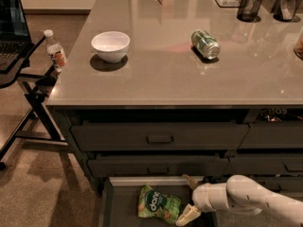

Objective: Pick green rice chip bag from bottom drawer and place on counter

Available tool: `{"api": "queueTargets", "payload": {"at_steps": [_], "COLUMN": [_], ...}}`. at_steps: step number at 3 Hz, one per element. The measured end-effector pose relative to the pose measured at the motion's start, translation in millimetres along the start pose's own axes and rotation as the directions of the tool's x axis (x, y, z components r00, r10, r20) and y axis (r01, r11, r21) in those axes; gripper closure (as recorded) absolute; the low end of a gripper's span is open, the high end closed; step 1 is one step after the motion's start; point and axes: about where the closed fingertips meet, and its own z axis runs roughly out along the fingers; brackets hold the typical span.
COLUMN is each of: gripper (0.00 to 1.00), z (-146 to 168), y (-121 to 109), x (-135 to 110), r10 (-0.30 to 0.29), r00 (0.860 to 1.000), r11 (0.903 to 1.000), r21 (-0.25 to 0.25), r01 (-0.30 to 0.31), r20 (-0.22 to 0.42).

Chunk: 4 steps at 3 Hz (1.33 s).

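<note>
The robot's gripper needs to next close inside the open bottom drawer, on the end (173, 208) of the green rice chip bag that faces the white arm.
The green rice chip bag (158, 203) lies flat in the open bottom drawer (118, 207), near its middle. My gripper (188, 197) comes in from the right on the white arm and sits low over the drawer, just right of the bag. Its fingers are spread, one fingertip (189, 180) up by the drawer's back edge and the other (185, 216) low at the bag's right edge. Nothing is between them. The counter (165, 74) spreads above the drawer stack.
On the counter stand a white bowl (110, 46), a green can (205, 44) on its side, and two dark mesh cups (249, 5) at the back. A black side stand (28, 79) at left holds a water bottle (55, 49) and a laptop (12, 27).
</note>
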Motion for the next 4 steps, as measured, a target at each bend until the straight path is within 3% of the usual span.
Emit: {"api": "queueTargets", "payload": {"at_steps": [1, 2, 4], "gripper": [0.0, 0.0, 0.0], "z": [40, 40, 72], "y": [-7, -6, -1], "x": [34, 34, 57], "r10": [0.012, 0.013, 0.071], "r00": [1.0, 1.0, 0.997], "r11": [0.9987, 0.9987, 0.9972], "r21": [-0.048, -0.048, -0.023], "r01": [-0.014, -0.014, -0.071], "r20": [-0.026, -0.026, -0.006]}}
